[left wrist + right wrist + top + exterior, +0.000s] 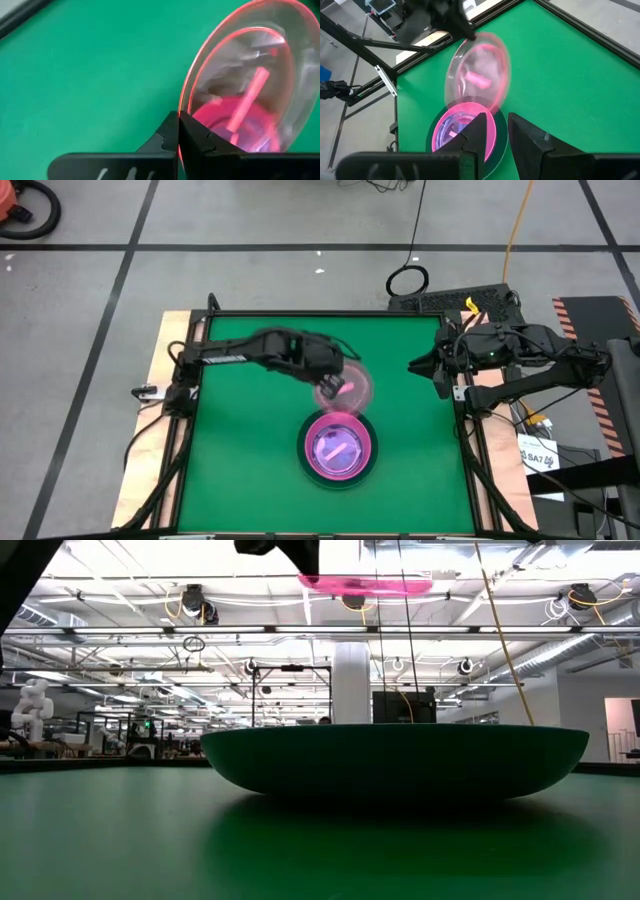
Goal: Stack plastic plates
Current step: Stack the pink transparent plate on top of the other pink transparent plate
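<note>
The robot's left gripper needs to release the translucent pink plate on the small translucent plate inside the hot pink plate [339, 447] [239, 132].
A small translucent pink plate [355, 390] [250, 75] [480, 75] hangs in the air in my left gripper [325, 387] [178, 131], above and slightly beyond the stack. In the low view the pink plate [365, 583] sits high and nearly level. The stack rests on the table: a dark green plate [340, 480] [395, 760] at the bottom, a hot pink plate [311, 445] [490, 137] in it, and a small translucent plate [340, 445] inside that. My right gripper [415, 365] [500, 135] waits open at the table's right edge. My left gripper pinches the translucent pink plate by its rim [182, 102], one finger on each face, on the plate's left side. The fingers come from the table's left. The plate is lifted clear above the stack and lies about level.
Green table surface [240, 460] lies bare left and right of the stack. A raised dark frame [330, 313] borders the table. Cables and equipment [470, 300] lie on the floor beyond the far right corner.
</note>
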{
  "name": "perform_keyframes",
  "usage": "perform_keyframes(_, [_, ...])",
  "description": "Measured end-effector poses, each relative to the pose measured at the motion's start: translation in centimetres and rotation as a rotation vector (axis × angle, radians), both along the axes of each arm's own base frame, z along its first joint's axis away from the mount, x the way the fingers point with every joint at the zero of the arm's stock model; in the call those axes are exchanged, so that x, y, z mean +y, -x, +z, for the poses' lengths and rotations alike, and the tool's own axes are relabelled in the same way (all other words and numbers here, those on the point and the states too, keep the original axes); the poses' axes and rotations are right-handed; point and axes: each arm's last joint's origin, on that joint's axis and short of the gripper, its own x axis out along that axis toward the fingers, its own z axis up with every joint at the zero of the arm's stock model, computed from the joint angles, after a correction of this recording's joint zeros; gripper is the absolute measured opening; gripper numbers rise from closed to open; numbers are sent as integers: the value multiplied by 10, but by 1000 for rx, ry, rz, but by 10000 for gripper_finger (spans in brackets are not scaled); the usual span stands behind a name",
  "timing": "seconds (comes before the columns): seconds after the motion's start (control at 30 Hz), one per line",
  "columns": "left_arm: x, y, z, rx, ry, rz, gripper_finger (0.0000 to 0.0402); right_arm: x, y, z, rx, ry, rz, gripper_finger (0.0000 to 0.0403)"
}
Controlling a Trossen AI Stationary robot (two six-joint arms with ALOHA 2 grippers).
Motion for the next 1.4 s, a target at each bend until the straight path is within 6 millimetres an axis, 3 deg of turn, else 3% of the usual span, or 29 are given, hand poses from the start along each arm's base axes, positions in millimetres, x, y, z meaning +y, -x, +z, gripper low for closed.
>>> perform_keyframes(0.47, [-52, -41, -72, 222, 24, -286, 5, 0, 1, -1, 16, -22, -11, 73])
perform_keyframes(0.9, [-60, -54, -91, 246, 47, -499, 5, 0, 2, -2, 29, -1, 3, 73])
perform_keyframes(1.13, [-62, -57, -98, 269, 31, -518, 9, 0, 2, -2, 31, 0, 3, 73])
perform_keyframes(1.4, [-63, -58, -100, 268, 51, -527, 94, 0, 2, -2, 31, 6, 6, 73])
